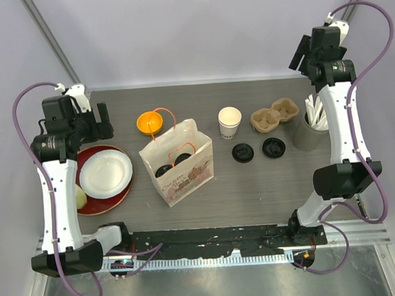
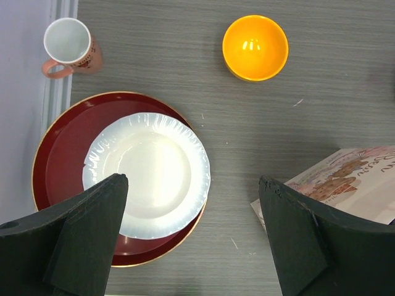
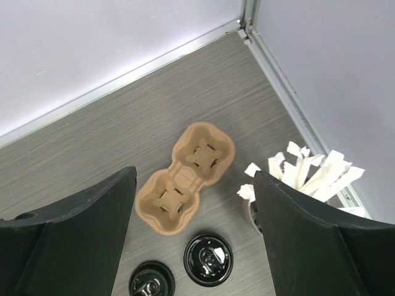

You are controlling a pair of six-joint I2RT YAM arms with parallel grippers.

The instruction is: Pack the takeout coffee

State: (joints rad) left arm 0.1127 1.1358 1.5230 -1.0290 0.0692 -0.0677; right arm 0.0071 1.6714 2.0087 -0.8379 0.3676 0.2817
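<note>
The fingers of my right gripper need to next go to the white strips' upper ends (image 1: 319,106) (image 3: 316,176), above the grey holder's opening, and close there.
A printed paper bag (image 1: 178,163) stands open at the table's middle. Two round black lids (image 1: 173,165) show inside its mouth, side by side: the takeout coffee, with the cups' white walls hidden by the bag. My left gripper (image 1: 104,122) hovers open and empty over the table's left part; in the left wrist view its gripper (image 2: 192,180) hangs above bare table between a white plate (image 2: 148,166) and the bag's corner (image 2: 358,179). My right gripper (image 1: 303,55) is raised at the far right, open and empty. In its own view the right gripper (image 3: 194,174) looks down on a cardboard cup carrier (image 3: 185,185).
An unlidded white paper cup (image 1: 230,122), two loose black lids (image 1: 243,152) (image 1: 274,147), the carrier (image 1: 275,115) and a grey holder of white strips (image 1: 311,130) lie right of the bag. To the left are an orange bowl (image 1: 150,122), a red plate (image 1: 121,194) and a pinkish handled cup (image 2: 69,43).
</note>
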